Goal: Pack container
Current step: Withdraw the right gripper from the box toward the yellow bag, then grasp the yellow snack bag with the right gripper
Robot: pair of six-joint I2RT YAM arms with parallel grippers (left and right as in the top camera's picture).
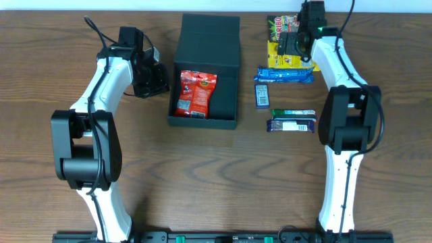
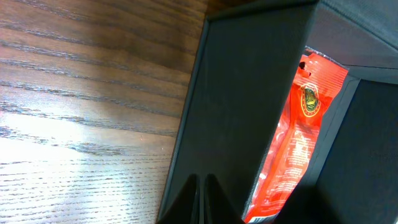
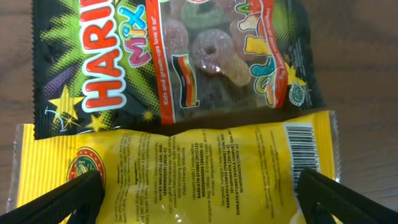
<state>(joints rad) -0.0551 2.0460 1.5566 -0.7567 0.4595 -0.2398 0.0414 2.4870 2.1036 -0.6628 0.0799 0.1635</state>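
Observation:
Next, my right gripper backs off and pinches the yellow snack packet by its barcode end (image 3: pixel 311 146), because the packet lies flat and reaches past both of my fingers.
The container (image 1: pixel 202 122), a shallow black box with its flap lid folded back, sits mid-table with a red snack packet (image 1: pixel 196 93) lying inside. My left gripper (image 1: pixel 154 79) is shut and empty, just outside the box's left wall (image 2: pixel 242 99); its tips (image 2: pixel 202 190) point at that wall, and the red packet (image 2: pixel 305 143) shows beyond it. My right gripper (image 1: pixel 297 46) hovers at the back right over a yellow snack packet (image 3: pixel 205 174). It is open wide (image 3: pixel 202 196), with one finger at each end of the packet.
A Haribo gummy bag (image 3: pixel 186 62) lies just beyond the yellow packet. Right of the box lie a blue packet (image 1: pixel 287 73), a small blue packet (image 1: pixel 262 94), a green bar (image 1: pixel 293 113) and a dark blue bar (image 1: pixel 291 125).

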